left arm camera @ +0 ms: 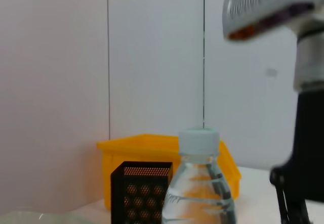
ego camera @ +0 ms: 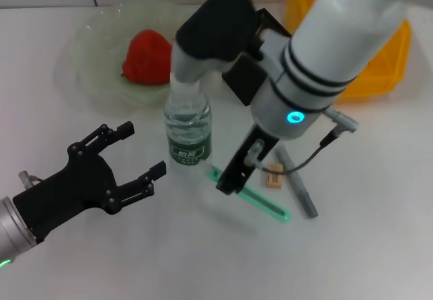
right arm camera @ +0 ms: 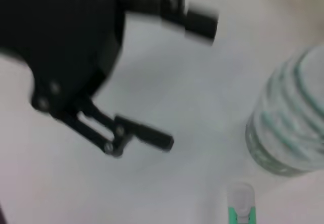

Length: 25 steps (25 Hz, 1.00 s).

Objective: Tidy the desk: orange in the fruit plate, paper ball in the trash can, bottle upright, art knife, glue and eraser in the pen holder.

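The robot's right gripper will release the green art knife inside the black mesh pen holder [ego camera: 258, 32] next to the yellow bin.
The clear bottle [ego camera: 188, 134] [left arm camera: 202, 193] [right arm camera: 288, 128] stands upright with its cap on. My left gripper [ego camera: 141, 151] [right arm camera: 177, 80] is open just to the left of it, holding nothing. My right gripper [ego camera: 233, 175] holds the green art knife [ego camera: 254, 198] [right arm camera: 240, 206] above the table. On the table lie the small tan eraser [ego camera: 274, 176] and the grey glue stick [ego camera: 298, 186]. The black mesh pen holder [ego camera: 245, 78] [left arm camera: 142, 191] stands behind, partly hidden by my right arm. A red fruit [ego camera: 147, 57] lies in the clear fruit plate [ego camera: 91, 39]. The paper ball is out of view.
A yellow bin [ego camera: 385, 59] [left arm camera: 152, 145] stands at the back right, behind the pen holder. My bulky white right arm [ego camera: 318, 63] [left arm camera: 304, 133] reaches over the middle of the table and hides what lies under it.
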Each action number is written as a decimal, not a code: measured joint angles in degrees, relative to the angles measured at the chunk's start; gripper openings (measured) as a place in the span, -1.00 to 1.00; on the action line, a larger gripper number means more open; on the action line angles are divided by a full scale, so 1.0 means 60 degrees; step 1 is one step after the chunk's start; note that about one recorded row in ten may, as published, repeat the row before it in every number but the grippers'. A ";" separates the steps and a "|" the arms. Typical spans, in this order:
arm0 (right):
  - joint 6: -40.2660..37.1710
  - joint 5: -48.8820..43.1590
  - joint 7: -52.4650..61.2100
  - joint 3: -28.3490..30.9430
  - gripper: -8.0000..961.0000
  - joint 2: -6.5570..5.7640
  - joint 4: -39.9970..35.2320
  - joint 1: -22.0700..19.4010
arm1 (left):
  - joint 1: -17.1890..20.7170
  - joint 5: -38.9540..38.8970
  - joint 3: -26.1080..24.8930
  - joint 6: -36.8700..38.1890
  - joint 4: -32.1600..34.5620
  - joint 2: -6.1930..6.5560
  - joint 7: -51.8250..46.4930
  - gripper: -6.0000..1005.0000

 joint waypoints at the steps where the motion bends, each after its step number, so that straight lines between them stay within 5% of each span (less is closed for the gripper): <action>1: -0.0202 -0.0019 -0.0056 0.0305 -0.62 -0.0006 -0.0463 -0.0261 | 0.0000 0.0000 0.0000 0.0000 0.0000 0.0000 0.0000 0.72; 11: -0.1272 -0.0039 -0.0753 0.3716 -0.62 -0.0043 -0.4828 -0.2708 | 0.0075 0.0199 0.0086 0.0608 -0.0004 0.0040 -0.0021 0.72; 15: -0.0194 0.1201 -0.2130 0.5283 -0.62 -0.0004 -0.6110 -0.4105 | 0.0076 0.0629 0.0089 0.0693 -0.0004 0.0044 -0.0197 0.72; 19: 0.1357 0.3082 -0.3935 0.5694 -0.61 -0.0007 -0.5625 -0.5097 | 0.0064 0.0903 0.0090 0.0704 -0.0004 0.0035 -0.0346 0.72; 22: 0.2708 0.5765 -0.7007 0.5851 -0.60 -0.0015 -0.3948 -0.5767 | 0.0044 0.1014 0.0089 0.0744 -0.0003 0.0029 -0.0421 0.72; 23: 0.2941 0.7391 -0.8861 0.6064 -0.59 -0.0022 -0.2495 -0.5831 | 0.0015 0.1055 0.0089 0.0759 -0.0003 0.0026 -0.0453 0.72; 25: 0.2929 0.8123 -0.9707 0.6205 -0.58 -0.0022 -0.1793 -0.5787 | -0.0020 0.1112 0.0096 0.0758 -0.0006 0.0017 -0.0475 0.72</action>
